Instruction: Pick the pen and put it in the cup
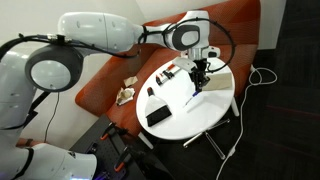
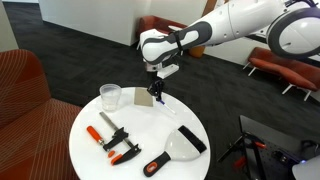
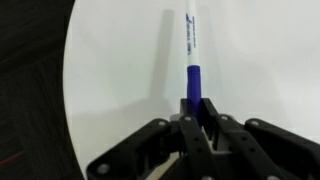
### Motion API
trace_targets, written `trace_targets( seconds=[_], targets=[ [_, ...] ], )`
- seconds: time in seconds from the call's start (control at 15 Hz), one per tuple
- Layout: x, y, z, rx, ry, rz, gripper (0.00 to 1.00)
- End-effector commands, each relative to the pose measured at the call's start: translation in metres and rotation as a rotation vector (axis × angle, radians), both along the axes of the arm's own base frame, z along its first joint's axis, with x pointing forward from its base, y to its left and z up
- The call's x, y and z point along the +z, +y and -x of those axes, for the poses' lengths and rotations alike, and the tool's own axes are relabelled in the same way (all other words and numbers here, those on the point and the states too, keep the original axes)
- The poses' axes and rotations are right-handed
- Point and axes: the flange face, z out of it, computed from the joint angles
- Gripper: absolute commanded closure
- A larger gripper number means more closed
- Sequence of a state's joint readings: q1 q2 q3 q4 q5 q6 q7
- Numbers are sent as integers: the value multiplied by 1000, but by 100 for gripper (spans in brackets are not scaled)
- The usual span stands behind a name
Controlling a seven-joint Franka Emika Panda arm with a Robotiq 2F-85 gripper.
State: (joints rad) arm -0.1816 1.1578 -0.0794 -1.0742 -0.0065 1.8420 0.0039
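Observation:
Next, I let go of the blue pen, now pointing down over the table, with my gripper above the clear plastic cup [image 1: 192, 59], which is near the edge of the table by the orange chairs.
My gripper [image 3: 193, 108] is shut on the blue end of the pen [image 3: 190, 55]. The pen's white barrel with blue print points away from the jaws over the white round table [image 3: 120, 70]. In both exterior views the gripper [image 2: 156, 91] [image 1: 200, 76] hangs over the table with the pen [image 2: 158, 98] slanting down. The clear plastic cup [image 2: 110, 97] stands upright on the table, a short way to the side of the gripper. I cannot make out the cup in the wrist view.
A tan card [image 2: 143, 100] lies flat between cup and gripper. A black clamp [image 2: 122, 150] with an orange handle and a black-handled scraper [image 2: 186, 140] lie on the table. Orange chairs [image 1: 110, 85] stand beside it.

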Motion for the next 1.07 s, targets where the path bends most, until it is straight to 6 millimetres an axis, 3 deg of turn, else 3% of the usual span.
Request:
trace_targets(
  seconds=[0.0, 0.2, 0.47, 1.0],
  targets=[
    [59, 8, -3, -55, -132, -41, 96],
    [99, 17, -12, -99, -262, -71, 96],
    [138, 32, -20, -179, -429, -116, 96],
    [183, 69, -18, -297, -784, -137, 96]
  ],
)
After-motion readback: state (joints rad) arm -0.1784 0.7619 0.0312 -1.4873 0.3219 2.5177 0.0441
